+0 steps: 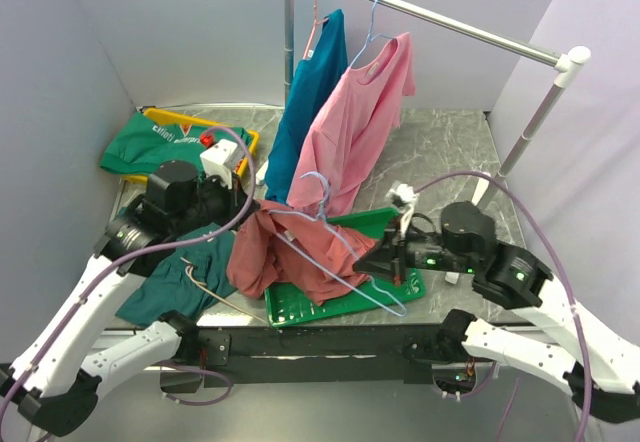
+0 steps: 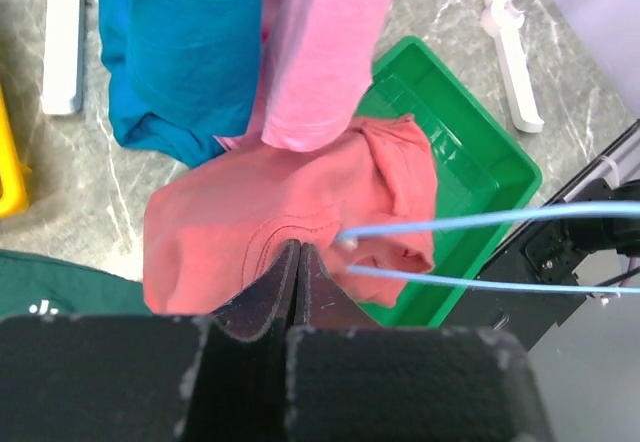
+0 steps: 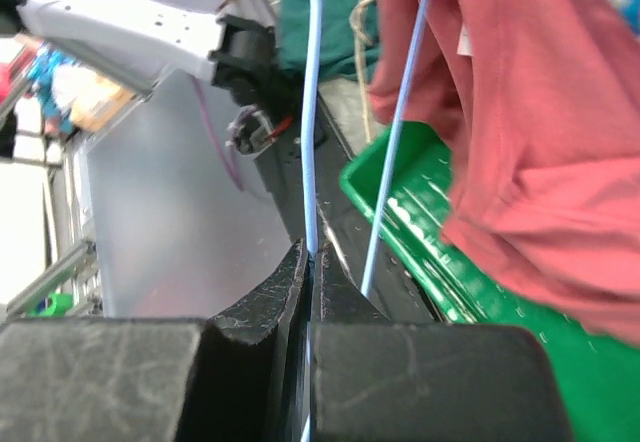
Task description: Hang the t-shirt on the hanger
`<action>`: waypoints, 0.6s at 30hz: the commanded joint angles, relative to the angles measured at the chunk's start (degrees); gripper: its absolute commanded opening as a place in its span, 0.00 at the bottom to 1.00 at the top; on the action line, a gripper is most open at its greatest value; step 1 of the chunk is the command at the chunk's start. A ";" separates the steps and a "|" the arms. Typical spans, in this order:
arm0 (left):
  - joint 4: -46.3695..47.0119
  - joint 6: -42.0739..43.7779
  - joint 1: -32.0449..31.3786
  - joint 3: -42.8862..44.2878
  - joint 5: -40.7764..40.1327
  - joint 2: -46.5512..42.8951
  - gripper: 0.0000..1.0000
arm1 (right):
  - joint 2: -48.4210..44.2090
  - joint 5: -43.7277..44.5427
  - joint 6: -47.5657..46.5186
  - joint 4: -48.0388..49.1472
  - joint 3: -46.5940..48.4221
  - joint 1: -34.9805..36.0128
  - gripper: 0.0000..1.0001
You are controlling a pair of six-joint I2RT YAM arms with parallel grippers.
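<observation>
Next, my left gripper takes the hanger (image 1: 322,212) below its hook, since one hanger end sits in the collar and the other end sticks out past my right gripper.
The salmon-red t-shirt (image 1: 280,257) hangs bunched over the green tray (image 1: 300,307). My left gripper (image 1: 246,214) is shut on its collar, which shows in the left wrist view (image 2: 240,222) with the jaws pressed together on the ribbed neckline. The light blue wire hanger (image 1: 323,202) slants from its hook above the shirt down to my right gripper (image 1: 372,262). Two of its wires (image 2: 480,220) enter the shirt's folds beside the collar. In the right wrist view the jaws (image 3: 312,254) are shut on one hanger wire (image 3: 312,112), with the shirt (image 3: 520,112) at the right.
A pink t-shirt (image 1: 360,122) and a teal-blue t-shirt (image 1: 305,92) hang from the white rail (image 1: 450,27) at the back. A green garment lies on a yellow tray (image 1: 160,142) at the far left. A dark green garment (image 1: 170,282) with a beige drawstring lies at the front left.
</observation>
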 commanded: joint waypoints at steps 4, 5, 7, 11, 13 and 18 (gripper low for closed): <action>4.01 3.02 -0.14 1.97 3.43 -4.57 0.01 | 3.11 4.08 -0.93 12.69 -2.30 11.74 0.00; 4.80 2.94 -0.14 2.05 8.24 -4.92 0.01 | 2.85 6.02 -0.84 12.52 -2.12 11.66 0.00; 5.77 3.64 -0.22 1.70 12.83 -6.15 0.01 | 2.67 10.94 -1.45 11.47 -1.68 11.31 0.00; 6.57 4.87 -0.31 0.74 20.31 -8.79 0.02 | 0.05 13.86 -3.56 15.23 -3.96 9.38 0.00; 6.22 4.96 -0.40 0.39 21.30 -9.49 0.03 | -0.49 12.91 -3.57 18.31 -5.37 8.50 0.00; 5.60 2.68 -0.40 -0.84 5.40 -9.06 0.02 | 4.94 2.55 -1.64 25.49 -7.11 7.88 0.00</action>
